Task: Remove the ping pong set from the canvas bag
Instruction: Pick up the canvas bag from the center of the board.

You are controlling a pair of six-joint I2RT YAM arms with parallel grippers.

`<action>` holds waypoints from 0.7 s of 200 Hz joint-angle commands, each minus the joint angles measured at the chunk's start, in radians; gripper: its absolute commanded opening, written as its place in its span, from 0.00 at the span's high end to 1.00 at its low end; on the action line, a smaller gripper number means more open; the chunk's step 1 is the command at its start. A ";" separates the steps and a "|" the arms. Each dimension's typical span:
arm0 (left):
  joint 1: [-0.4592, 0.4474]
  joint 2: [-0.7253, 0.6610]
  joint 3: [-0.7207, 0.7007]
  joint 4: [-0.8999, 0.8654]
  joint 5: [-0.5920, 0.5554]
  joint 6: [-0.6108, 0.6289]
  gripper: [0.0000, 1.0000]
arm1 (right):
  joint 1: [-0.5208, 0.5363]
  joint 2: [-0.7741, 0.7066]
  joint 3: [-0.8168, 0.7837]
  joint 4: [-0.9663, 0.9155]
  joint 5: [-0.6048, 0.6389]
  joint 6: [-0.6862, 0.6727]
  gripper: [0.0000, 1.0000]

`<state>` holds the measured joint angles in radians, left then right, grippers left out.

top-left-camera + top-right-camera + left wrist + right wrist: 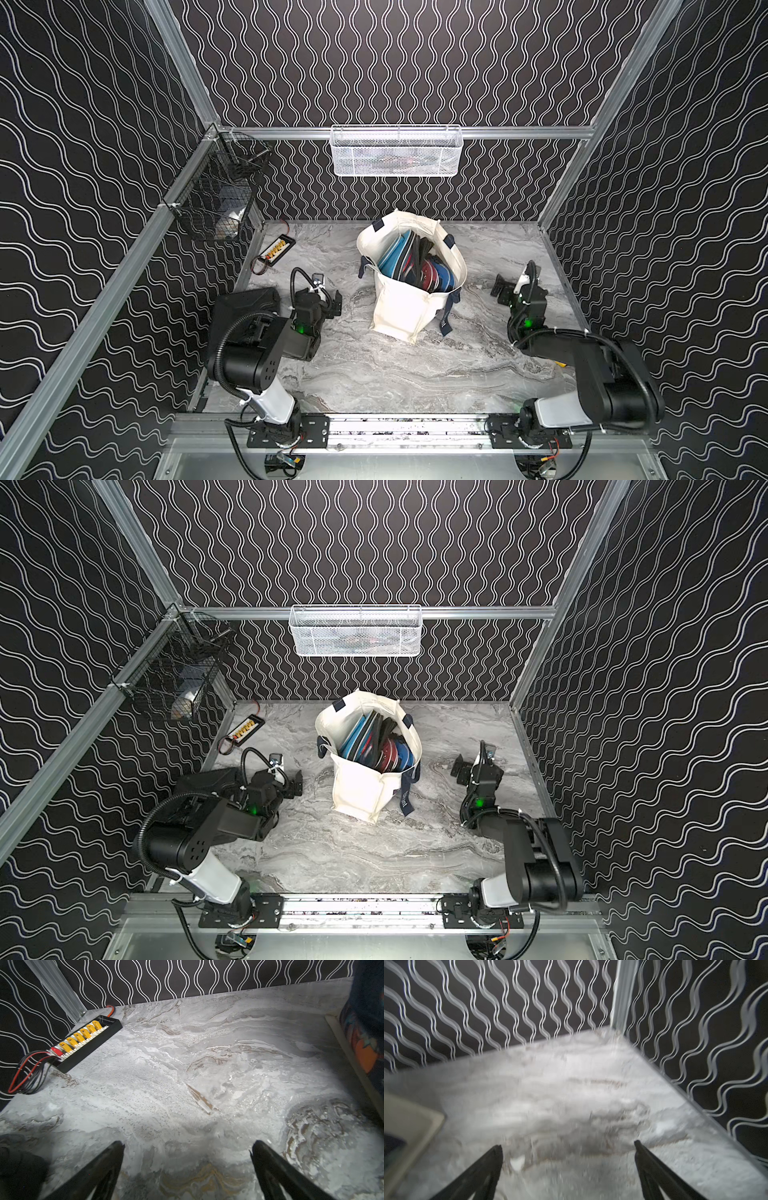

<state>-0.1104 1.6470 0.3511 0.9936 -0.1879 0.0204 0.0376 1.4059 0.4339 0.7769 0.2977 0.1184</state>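
Next, I should grab the rim of the canvas bag (pixel 360 244) beside the teal covers, between the navy strap's ends, with my left gripper.
The cream canvas bag (pixel 405 309) (pixel 359 789) stands upright and open in the middle of the marble table, navy straps hanging at its sides. The ping pong set (pixel 415 266) (pixel 374 742) is packed on edge inside it: teal covers, black-edged pouches with red paddles, a blue cover. My left gripper (pixel 336 301) (pixel 297 785) (pixel 187 1145) hangs open and empty left of the bag, low over the table. Right of the bag, my right gripper (pixel 500 289) (pixel 459 769) (pixel 568 1146) is open and empty too. Each wrist view catches only an edge of the bag (pixel 349 1059) (pixel 404 1122).
A black hard case (pixel 245 307) (pixel 203 779) lies under my left arm. A black connector board (pixel 277 245) (pixel 83 1039) with yellow plugs and wires sits at the back left. A white mesh basket (pixel 395 151) and a black wire basket (pixel 216 195) hang on the walls.
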 commanded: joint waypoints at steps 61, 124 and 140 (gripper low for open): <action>-0.024 -0.172 0.213 -0.423 -0.174 -0.028 0.01 | -0.001 -0.133 0.272 -0.708 0.180 0.340 0.01; -0.025 -0.185 0.603 -1.000 -0.169 -0.247 0.02 | -0.001 -0.155 0.424 -0.878 -0.077 0.444 0.01; -0.025 -0.177 0.708 -1.117 -0.155 -0.284 0.04 | -0.001 -0.156 0.465 -0.912 -0.149 0.438 0.01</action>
<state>-0.1360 1.4616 0.9409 0.1432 -0.3405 -0.1612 0.0372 1.2564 0.8524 -0.0521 0.2867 0.5144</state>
